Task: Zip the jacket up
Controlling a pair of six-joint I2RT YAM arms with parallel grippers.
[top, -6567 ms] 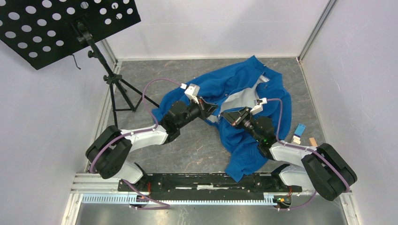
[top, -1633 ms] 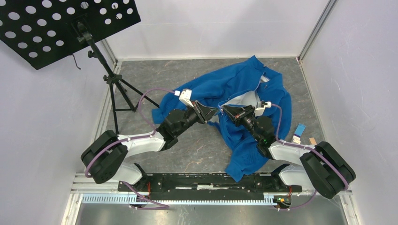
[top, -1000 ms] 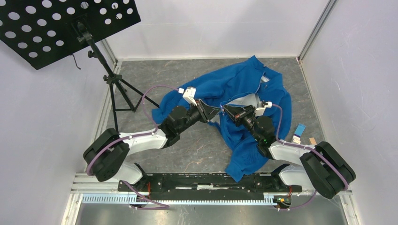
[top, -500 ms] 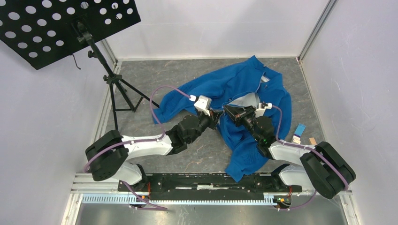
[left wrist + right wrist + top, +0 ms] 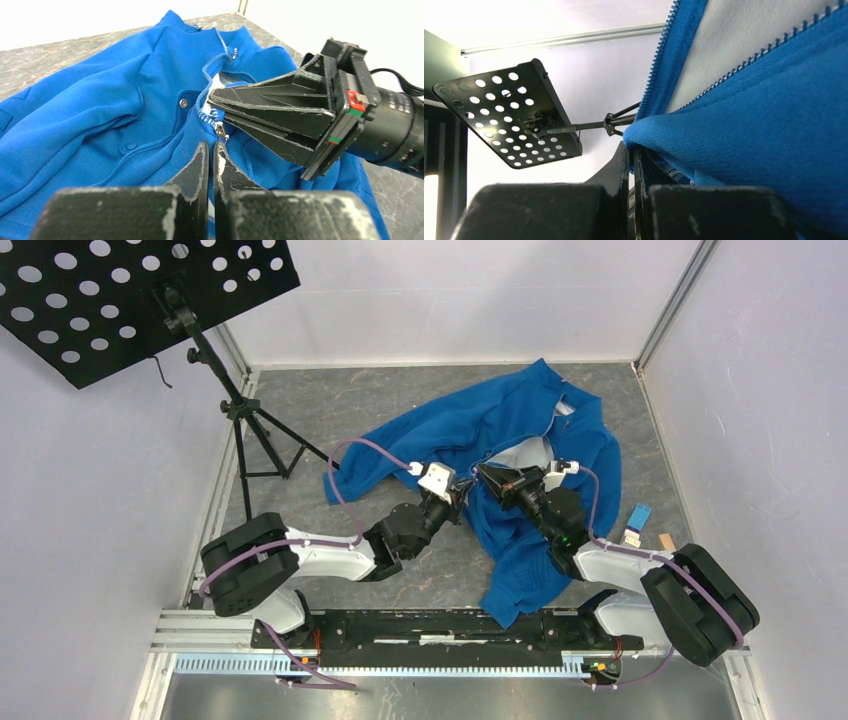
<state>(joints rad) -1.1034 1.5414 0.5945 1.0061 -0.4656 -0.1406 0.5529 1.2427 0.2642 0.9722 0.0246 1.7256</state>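
My left gripper's shut fingers are holding the metal zipper pull, not the jacket's bottom end; I should open, back off and close around the zipper's bottom end (image 5: pixel 218 139).
The royal-blue jacket (image 5: pixel 500 425) lies crumpled on the grey floor, with a patch of pale lining (image 5: pixel 525 453) showing. My right gripper (image 5: pixel 485 475) is shut on the jacket's front edge by the zipper and holds it lifted. In the right wrist view the blue fabric (image 5: pixel 764 125) drapes over its fingertips (image 5: pixel 631 147), beside the zipper teeth (image 5: pixel 659 60). My left gripper (image 5: pixel 462 495) is shut just left of the right one. In the left wrist view its tips (image 5: pixel 210 150) are shut on the metal zipper pull (image 5: pixel 221 133). I see the zipper's metal slider just beyond them.
A black perforated music stand (image 5: pixel 150 290) on a tripod (image 5: pixel 245 430) stands at the far left and shows in the right wrist view (image 5: pixel 509 115). A small blue item (image 5: pixel 638 515) and a wooden piece (image 5: pixel 667 541) lie at the right. White walls enclose the floor.
My left gripper has turned and shifted slightly nearer, staying by the zipper pull beside the right gripper. The right gripper has kept its grip. The lining gap has narrowed.
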